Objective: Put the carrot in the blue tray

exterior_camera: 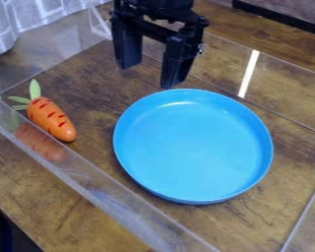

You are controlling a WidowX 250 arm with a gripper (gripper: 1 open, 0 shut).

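Observation:
I should close my gripper on the thick orange part of the carrot (pixel 47 113), just under the carrot's green leafy top.
The carrot (pixel 50 117), small and orange with dark stripes and a green leafy top, lies on the wooden table at the left, close to a clear wall. The blue tray (pixel 193 144), round and shallow with a low rim, rests on the table right of it and holds nothing. My gripper (pixel 153 65) hangs above the table's far middle, pointing down, just beyond the tray's far-left rim. Its two black fingers (pixel 126 49) stand apart with nothing between them. The carrot is well to the left of and nearer than the gripper.
A clear plastic wall (pixel 82 177) runs along the left and front edges of the wooden table (pixel 94 89), right beside the carrot. A bright strip of light is reflected on the table at the right. Pale cloth shows at the top left.

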